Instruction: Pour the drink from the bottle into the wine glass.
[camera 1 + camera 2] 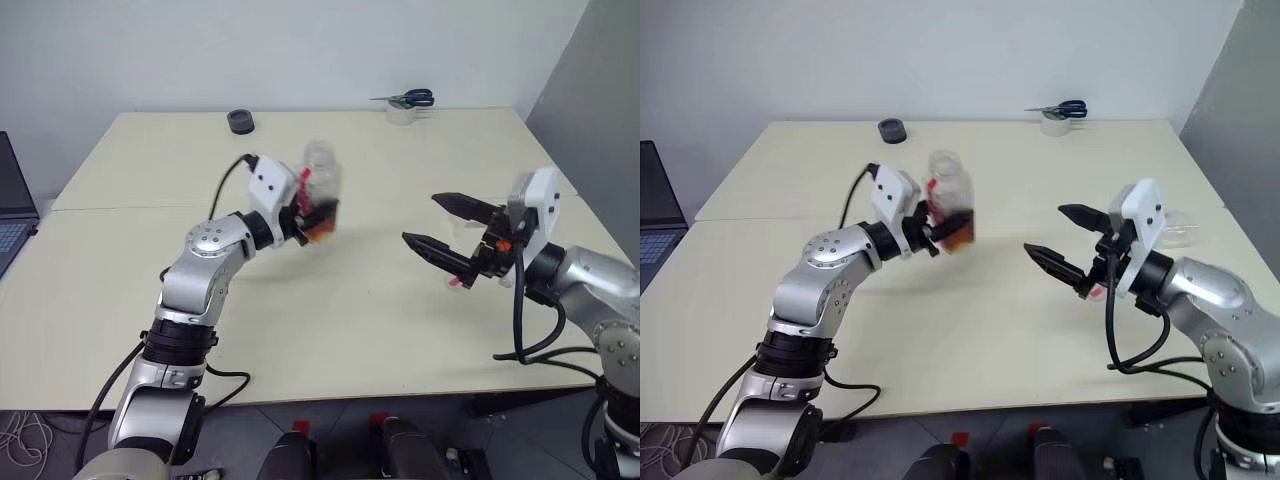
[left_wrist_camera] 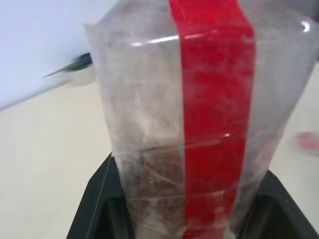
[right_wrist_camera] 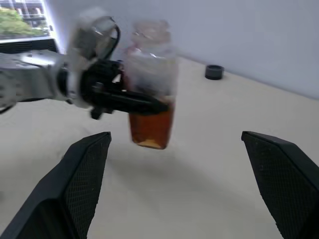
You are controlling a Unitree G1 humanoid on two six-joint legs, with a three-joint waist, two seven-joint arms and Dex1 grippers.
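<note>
Next, I release the bottle, now upright above the table's middle, from my left gripper this side of the table seam [image 1: 228, 244], in line with the black tape roll.
My left gripper [image 1: 303, 216] is shut on the bottle [image 1: 321, 190] and holds it upright above the middle of the table. The bottle is clear with a red label strip [image 2: 214, 99]. The amber drink [image 3: 151, 127] fills its lower part. My right gripper [image 1: 420, 218] hovers open to the right of the bottle and points at it, with nothing between its fingers [image 3: 75, 184]. A small red thing [image 1: 1095, 291] lies on the table under that gripper. A clear shape on the table behind my right wrist looks like the wine glass [image 1: 1180, 230], mostly hidden.
A black tape roll [image 1: 240, 121] sits at the far left of the beige table [image 1: 330, 330]. A white tape roll [image 1: 402, 113] with scissors [image 1: 412, 98] on it is at the far edge. A laptop [image 1: 14, 215] stands beyond the table's left edge.
</note>
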